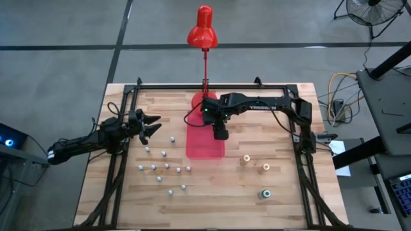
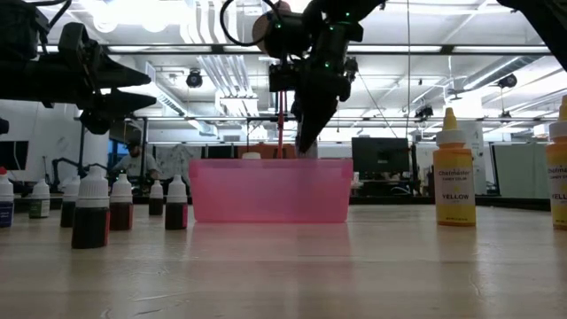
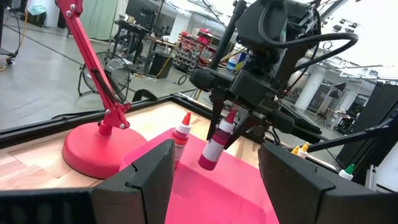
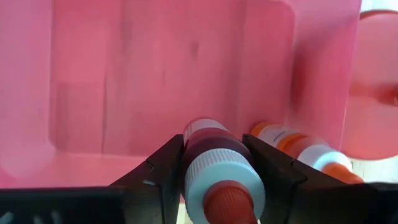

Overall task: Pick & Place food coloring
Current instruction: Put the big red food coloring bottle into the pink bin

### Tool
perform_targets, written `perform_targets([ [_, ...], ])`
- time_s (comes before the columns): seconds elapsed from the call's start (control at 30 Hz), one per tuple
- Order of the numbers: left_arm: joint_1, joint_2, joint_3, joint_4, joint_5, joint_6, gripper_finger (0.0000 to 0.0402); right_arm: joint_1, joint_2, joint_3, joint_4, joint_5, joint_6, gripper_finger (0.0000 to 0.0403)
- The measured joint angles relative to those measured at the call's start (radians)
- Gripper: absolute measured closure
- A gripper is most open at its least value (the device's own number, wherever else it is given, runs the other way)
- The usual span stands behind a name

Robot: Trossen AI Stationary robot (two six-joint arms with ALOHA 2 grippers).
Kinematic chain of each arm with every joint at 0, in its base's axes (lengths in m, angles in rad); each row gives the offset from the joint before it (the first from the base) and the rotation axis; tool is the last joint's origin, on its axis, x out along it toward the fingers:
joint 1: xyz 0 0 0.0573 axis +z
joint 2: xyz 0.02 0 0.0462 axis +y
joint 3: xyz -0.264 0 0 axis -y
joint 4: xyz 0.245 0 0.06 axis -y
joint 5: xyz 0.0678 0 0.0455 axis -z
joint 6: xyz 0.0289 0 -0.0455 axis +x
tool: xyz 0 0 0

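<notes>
Next, I release the food coloring bottle from my right gripper on the pink tray's bottom beside the second bottle (image 1: 218, 128) (image 4: 214, 130).
My right gripper (image 1: 220, 133) hangs over the pink tray (image 1: 204, 153), shut on a food coloring bottle (image 3: 213, 149) that has dark red liquid and a pinkish-red cap. A second bottle (image 3: 180, 138) with a red cap stands in the tray's far part. Several small whitish-capped bottles (image 1: 164, 168) stand on the table left of the tray. Three bigger bottles (image 1: 265, 168) stand to its right. My left gripper (image 1: 151, 126) waits open at the table's left side and holds nothing. My right gripper pinches the bottle's upper end (image 4: 217, 163), by the white shoulder under the cap, between its two fingers. The fingers (image 3: 219, 118) come from above, slanting down. The bottle hangs tilted below them, cap up, clear of the tray's floor.
A red desk lamp (image 1: 202, 35) stands with its round base (image 3: 93, 149) at the tray's far end. A yellow-labelled bottle (image 2: 454, 182) stands right of the tray. Bare wood lies along the near edge.
</notes>
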State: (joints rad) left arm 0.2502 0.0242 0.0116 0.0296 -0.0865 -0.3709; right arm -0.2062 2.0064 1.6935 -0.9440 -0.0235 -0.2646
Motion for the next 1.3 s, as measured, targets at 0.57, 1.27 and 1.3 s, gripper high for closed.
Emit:
perform_targets([
  [0.57, 0.0, 0.0, 0.0, 0.0, 0.0, 0.0, 0.0197, -0.014, 0.0, -0.114, 0.116, 0.045, 0.003, 0.0264],
  [1.27, 0.0, 0.0, 0.0, 0.0, 0.0, 0.0, 0.0197, -0.019, 0.0, -0.156, 0.182, 0.039, 0.037, 0.0253],
  [1.3, 0.0, 0.0, 0.0, 0.0, 0.0, 0.0, 0.0197, -0.019, 0.0, -0.156, 0.182, 0.039, 0.037, 0.0249],
])
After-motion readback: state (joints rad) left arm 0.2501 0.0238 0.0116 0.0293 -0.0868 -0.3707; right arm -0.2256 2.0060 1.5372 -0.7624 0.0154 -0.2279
